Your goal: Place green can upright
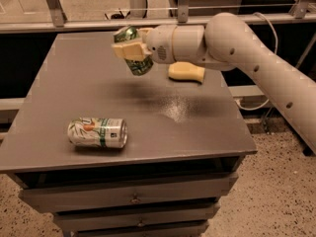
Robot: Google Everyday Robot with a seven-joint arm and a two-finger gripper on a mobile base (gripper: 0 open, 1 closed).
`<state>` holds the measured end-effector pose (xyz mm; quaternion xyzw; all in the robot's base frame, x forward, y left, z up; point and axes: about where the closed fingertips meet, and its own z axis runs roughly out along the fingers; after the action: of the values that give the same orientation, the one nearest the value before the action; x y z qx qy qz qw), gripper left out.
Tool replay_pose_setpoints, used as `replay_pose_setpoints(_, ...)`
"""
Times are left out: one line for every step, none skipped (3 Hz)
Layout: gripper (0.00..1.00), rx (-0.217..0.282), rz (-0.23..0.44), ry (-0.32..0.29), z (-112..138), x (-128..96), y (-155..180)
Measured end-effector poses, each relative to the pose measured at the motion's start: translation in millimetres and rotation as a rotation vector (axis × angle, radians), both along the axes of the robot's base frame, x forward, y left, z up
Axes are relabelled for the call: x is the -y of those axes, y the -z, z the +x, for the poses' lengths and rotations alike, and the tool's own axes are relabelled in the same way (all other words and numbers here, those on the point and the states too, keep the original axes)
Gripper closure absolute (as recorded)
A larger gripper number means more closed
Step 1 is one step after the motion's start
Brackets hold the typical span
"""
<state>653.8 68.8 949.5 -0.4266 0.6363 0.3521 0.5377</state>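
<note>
My gripper will let go of the green can so that it stands upright on the grey table (152,94), between the white can and the yellow sponge.
The green can (139,66) is a dark green drink can with a silver top. It hangs tilted in the air above the middle back of the grey table (59,93). My gripper (130,50) reaches in from the right on the white arm and is shut on the can, its pale fingers (126,51) clamped across the can's side. The can is clear of the table surface, with its shadow on the table below.
A mostly white can with green leaves and orange marks (98,132) lies on its side near the table's front left. A yellow sponge (186,72) lies at the back right, partly behind the arm. Drawers sit below the table front. A rail runs behind.
</note>
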Motion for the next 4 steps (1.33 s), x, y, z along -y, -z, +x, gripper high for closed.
replay_pose_setpoints(1.00, 0.046, 0.024, -0.023, -6, 16, 15)
replay_pose_setpoints(1.00, 0.066, 0.034, -0.052, -11, 24, 30)
replay_pose_setpoints(1.00, 0.047, 0.051, -0.076, -18, 27, 45)
replay_pose_setpoints(0.79, -0.012, 0.060, -0.082, -28, 35, 60)
